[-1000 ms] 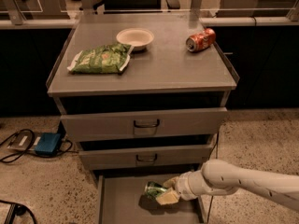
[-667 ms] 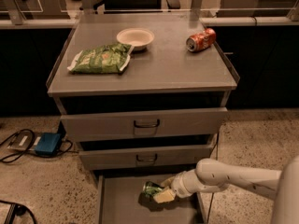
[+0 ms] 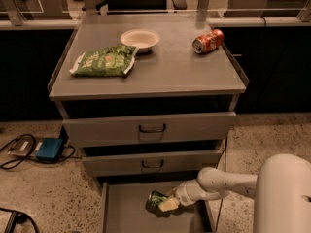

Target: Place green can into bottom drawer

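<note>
The robot's gripper will release the green can on the grey bottom near the middle [image 3: 156, 211] of the open bottom drawer.
The green can [image 3: 156, 201] lies inside the pulled-out bottom drawer [image 3: 126, 212], near the middle of its grey floor. My gripper [image 3: 164, 204] reaches in from the right on a white arm and is shut on the green can, its pale fingertips [image 3: 168, 205] wrapped around the can's side. The can sits low, at or just above the drawer floor.
On the cabinet top lie a green snack bag [image 3: 103, 60], a white bowl [image 3: 140, 39] and a red-orange can [image 3: 208, 41] on its side. Two upper drawers with black handles [image 3: 152, 128] stand slightly out. A blue box with cables [image 3: 48, 149] is on the floor left.
The arm has pushed further over the drawer and the camera now shows more of its white forearm at the lower right. The can stays held in the drawer.
</note>
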You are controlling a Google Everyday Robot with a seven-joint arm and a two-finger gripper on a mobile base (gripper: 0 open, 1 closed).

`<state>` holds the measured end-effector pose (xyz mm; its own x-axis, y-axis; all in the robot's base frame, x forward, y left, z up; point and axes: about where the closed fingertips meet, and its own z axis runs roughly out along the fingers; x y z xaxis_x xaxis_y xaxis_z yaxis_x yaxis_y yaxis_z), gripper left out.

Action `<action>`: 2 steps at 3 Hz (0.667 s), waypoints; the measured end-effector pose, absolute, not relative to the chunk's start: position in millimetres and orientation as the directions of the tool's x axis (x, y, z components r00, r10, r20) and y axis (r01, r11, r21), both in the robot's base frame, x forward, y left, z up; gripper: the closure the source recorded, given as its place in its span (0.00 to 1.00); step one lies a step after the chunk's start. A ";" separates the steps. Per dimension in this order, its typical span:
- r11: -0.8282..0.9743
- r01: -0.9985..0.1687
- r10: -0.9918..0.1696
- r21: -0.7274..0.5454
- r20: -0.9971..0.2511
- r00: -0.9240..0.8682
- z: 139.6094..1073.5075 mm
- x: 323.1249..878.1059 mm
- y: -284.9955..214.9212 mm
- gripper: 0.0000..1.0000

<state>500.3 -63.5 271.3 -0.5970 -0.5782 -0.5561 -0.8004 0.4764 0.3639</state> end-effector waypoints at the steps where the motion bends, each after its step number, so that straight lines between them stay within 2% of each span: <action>1: 0.476 -0.800 -0.578 0.364 -0.556 -0.597 271.3 500.3 -63.4 1.00; 2: 0.462 -0.823 -0.563 0.329 -0.608 -0.559 260.3 502.7 -58.0 1.00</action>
<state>502.7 -58.0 260.3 -0.5593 -0.5632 -0.6082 -0.8234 0.4622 0.3292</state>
